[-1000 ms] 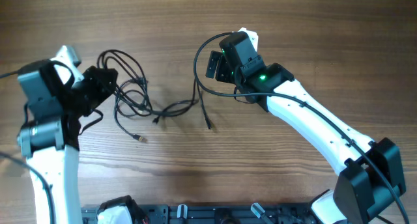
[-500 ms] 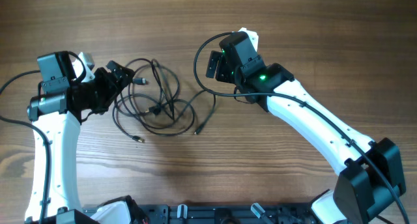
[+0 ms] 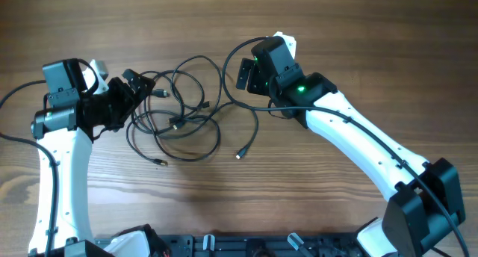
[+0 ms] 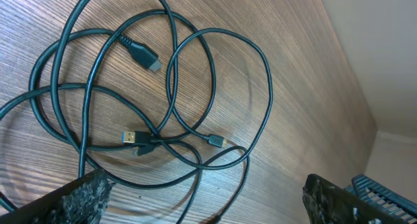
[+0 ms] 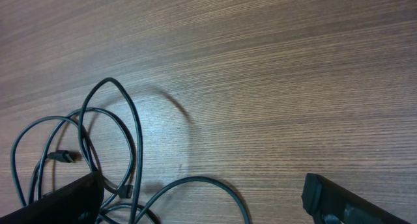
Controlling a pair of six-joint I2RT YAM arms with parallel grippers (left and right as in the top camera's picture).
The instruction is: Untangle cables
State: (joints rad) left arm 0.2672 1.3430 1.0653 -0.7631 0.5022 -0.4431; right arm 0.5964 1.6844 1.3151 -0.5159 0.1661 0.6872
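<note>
The robot's right gripper should close on the side of the cables' tall loop (image 3: 218, 101) (image 5: 135, 208) that faces it, low down where that loop goes into the tangle.
The cables (image 3: 179, 121) lie as one loose tangle of thin black loops on the wooden table, between my two arms. In the left wrist view the cables (image 4: 142, 55) overlap, with a black plug and a small gold-tipped plug (image 4: 130, 137) showing. My left gripper (image 3: 142, 93) sits at the tangle's left edge, open; its jaws (image 4: 208, 204) stand wide with strands running loose between them. My right gripper (image 3: 250, 78) hovers at the tangle's upper right, also open (image 5: 208, 201), and a cable loop (image 5: 112, 81) curves under it without being held.
One loose plug end (image 3: 239, 154) points out to the lower right of the tangle, another (image 3: 158, 161) to the lower left. A black rack (image 3: 224, 246) runs along the table's near edge. Bare wood lies at the far side and the right.
My left gripper has opened and let the cables go after moving down. The tangle has spread rightward, its plug end sliding right. The right arm has not moved.
</note>
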